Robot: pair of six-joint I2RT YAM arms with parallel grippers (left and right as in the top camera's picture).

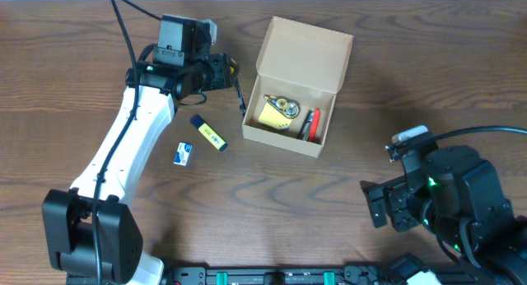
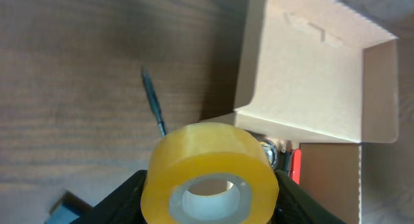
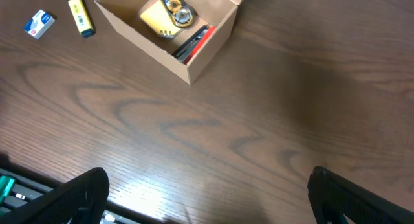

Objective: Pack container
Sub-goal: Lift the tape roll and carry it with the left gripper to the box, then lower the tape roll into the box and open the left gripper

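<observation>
Next, I release the yellow tape roll from my left gripper on the near end of the pale yellow pad (image 1: 264, 123) inside the container.
The container (image 1: 327, 50) is a tan cardboard box with its flap lid standing open, at the middle back of the table. Inside lie a pale yellow pad (image 1: 272, 116), a correction tape dispenser (image 1: 285, 106) and a red and black stapler (image 1: 311, 124). My left gripper (image 2: 210, 198) is shut on a yellow tape roll (image 2: 207, 156), held just left of the container's (image 2: 310, 75) open lid. In the overhead view that gripper (image 1: 221, 72) hovers by the box's left side. My right gripper (image 3: 207, 191) stands wide open and holds nothing, over bare wood at the front right (image 1: 375, 204).
A yellow highlighter with a blue cap (image 1: 209, 133) and a small blue-and-white eraser (image 1: 182, 154) lie left of the box. A thin dark pen (image 1: 240, 95) lies against the box's left wall. The base rail (image 1: 272, 277) runs along the front edge.
</observation>
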